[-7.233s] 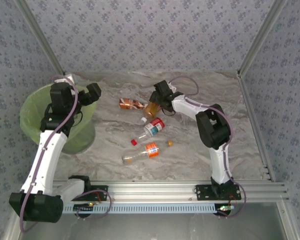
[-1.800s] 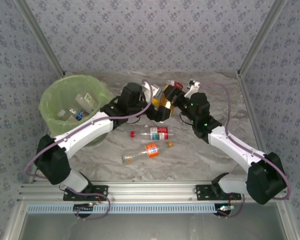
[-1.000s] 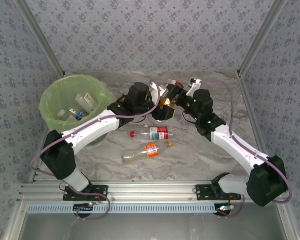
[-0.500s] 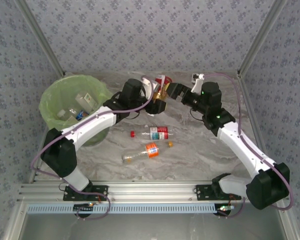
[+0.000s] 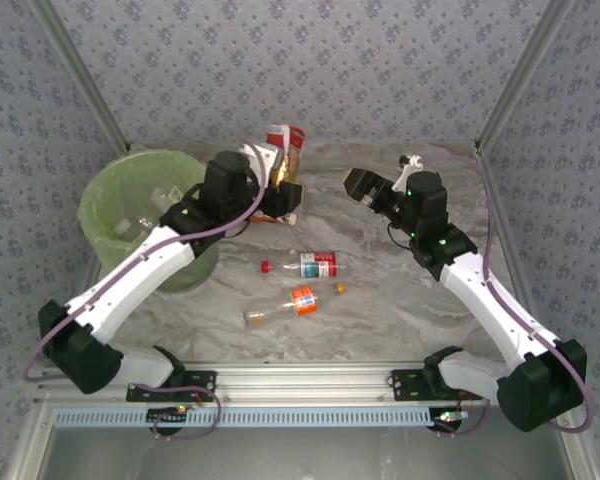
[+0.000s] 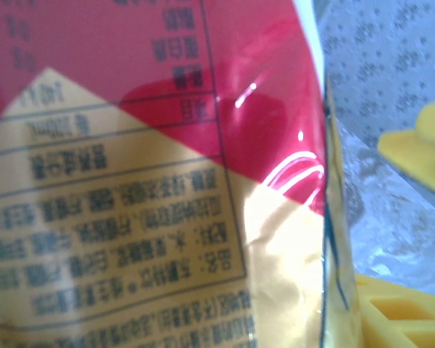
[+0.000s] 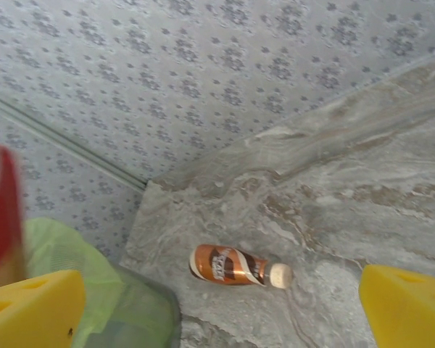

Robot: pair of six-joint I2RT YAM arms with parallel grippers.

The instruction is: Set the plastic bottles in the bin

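My left gripper has the red and white bottle. It will drop the bottle among the discarded items inside the green-lined bin [image 5: 166, 229].
My left gripper [image 5: 280, 178] is shut on a bottle with a red and white label [image 5: 286, 146] and holds it upright in the air, just right of the green-lined bin [image 5: 108, 198]. Its red and yellow label [image 6: 130, 181] fills the left wrist view, beside a yellow finger pad [image 6: 419, 142]. My right gripper [image 5: 360, 186] hangs open and empty over the back of the table. Below it lies a brown bottle [image 7: 232, 264] with a white cap, near the bin [image 7: 72, 290]. A red-label bottle [image 5: 312, 265] and an orange-label bottle [image 5: 288, 303] lie mid-table.
An orange cap [image 5: 339, 288] is on the right end of the orange-label bottle. Several discarded items sit inside the bin's bag. Patterned walls and metal corner posts close off the back and both sides. The marble table [image 5: 410, 300] has bare room at right.
The two grippers met at the red-and-white-label bottle. The right one let go and drew back to the right. The left arm has swung left and up with the bottle, nearer the bin.
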